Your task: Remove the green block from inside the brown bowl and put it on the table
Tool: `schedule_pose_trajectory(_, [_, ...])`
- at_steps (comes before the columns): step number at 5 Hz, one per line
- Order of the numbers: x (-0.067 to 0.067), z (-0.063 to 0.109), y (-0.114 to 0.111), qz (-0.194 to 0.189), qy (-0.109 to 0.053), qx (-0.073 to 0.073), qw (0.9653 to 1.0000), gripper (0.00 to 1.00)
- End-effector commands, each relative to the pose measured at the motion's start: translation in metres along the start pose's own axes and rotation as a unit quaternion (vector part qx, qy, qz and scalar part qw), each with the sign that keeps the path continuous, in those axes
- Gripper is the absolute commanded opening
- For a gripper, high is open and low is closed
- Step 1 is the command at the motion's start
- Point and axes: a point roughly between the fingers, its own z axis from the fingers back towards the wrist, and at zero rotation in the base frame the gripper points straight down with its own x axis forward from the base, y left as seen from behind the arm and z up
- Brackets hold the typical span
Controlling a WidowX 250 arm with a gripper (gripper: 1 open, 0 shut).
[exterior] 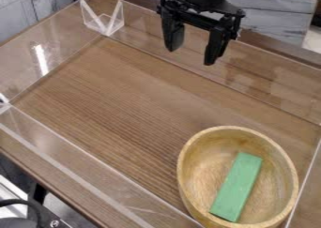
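Observation:
The green block's far half [242, 176] is next for my gripper, which should go down into the brown bowl and close on it across its long sides.
The green block [237, 187] lies flat inside the brown bowl [194, 175], slightly tilted, across the bowl's middle. The bowl rests on the table [113, 100] at the lower right. My gripper [189, 47] hangs over the far middle of the table, pointing down, well away from the bowl. Its two black fingers [212, 49] stand apart with nothing between them.
Low clear acrylic walls [51, 138] border the tabletop. A clear folded acrylic piece [103, 19] stands at the far left corner. A pale wall and a dark strip lie behind the table.

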Motion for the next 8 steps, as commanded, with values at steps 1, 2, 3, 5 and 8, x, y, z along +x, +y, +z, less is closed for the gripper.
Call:
schedule_pose_trajectory(1, [-0.010,-0.006,-0.020,-0.006,0.004,-0.004,1.0000,1.00])
schedule_pose_trajectory(2, [-0.043,-0.036,-0.071,-0.037,0.031,-0.010,0.9988,1.00])
schedule_pose_trajectory(3, [-0.068,-0.054,-0.122,-0.075,0.016,-0.005,0.9971,1.00])
schedule_pose_trajectory(5, [-0.080,-0.062,-0.136,-0.070,-0.011,-0.011,0.9974,1.00])
schedule_pose_trajectory(8, [-0.068,-0.084,-0.130,-0.075,-0.020,-0.017,0.9968,1.00])
